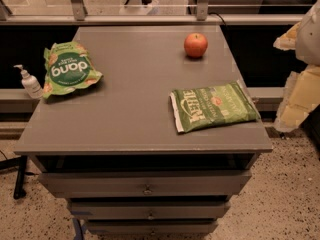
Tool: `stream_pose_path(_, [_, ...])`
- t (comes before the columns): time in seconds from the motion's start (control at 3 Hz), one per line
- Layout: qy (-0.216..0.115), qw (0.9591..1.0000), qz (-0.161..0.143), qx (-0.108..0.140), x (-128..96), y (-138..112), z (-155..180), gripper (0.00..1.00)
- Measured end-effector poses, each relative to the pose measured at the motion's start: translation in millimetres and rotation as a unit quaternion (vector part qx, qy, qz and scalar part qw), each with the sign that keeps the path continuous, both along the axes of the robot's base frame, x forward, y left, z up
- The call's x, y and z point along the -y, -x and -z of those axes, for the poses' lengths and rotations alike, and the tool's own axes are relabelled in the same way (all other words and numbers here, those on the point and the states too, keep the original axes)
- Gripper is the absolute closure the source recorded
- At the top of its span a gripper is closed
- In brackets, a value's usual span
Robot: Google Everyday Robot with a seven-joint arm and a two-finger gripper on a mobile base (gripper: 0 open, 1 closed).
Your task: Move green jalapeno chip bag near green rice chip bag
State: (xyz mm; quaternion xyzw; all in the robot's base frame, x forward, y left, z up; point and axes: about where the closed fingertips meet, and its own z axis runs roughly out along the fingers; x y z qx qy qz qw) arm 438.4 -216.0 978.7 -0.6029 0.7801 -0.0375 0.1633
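Note:
The green jalapeno chip bag is next for my gripper, which should move over to it and close on the end (pixel 246 101) opposite the bag's white seam.
The green jalapeno chip bag (pixel 214 106) lies flat at the right front of the grey cabinet top (pixel 135 114); it is darker green with pale block lettering and a white end seam on its left. The green rice chip bag (pixel 69 70) is bright green with a round "dang" emblem and lies at the far left edge of the top. My gripper (pixel 299 91) shows as pale yellow and white shapes at the right edge of the view, beyond the cabinet's right side, just right of the jalapeno bag and not touching it.
A red apple (pixel 195 45) sits at the back right of the top. A white pump bottle (pixel 30 82) stands on a ledge left of the rice bag. Drawers (pixel 147 186) are below the top. A rail (pixel 150 19) runs behind.

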Motion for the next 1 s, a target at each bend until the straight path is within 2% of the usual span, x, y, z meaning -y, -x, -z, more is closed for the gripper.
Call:
stream_pose_path(0.33, [0.000, 1.0000, 0.000, 0.000, 0.0, 0.0, 0.0, 0.00])
stream_pose_path(0.67, [-0.035, 0.9993, 0.009, 0.010, 2.5, -7.6, 17.7, 0.00])
stream_pose_path(1.0, [-0.125, 0.9914, 0.037, -0.001, 13.7, -13.8, 85.0, 0.00])
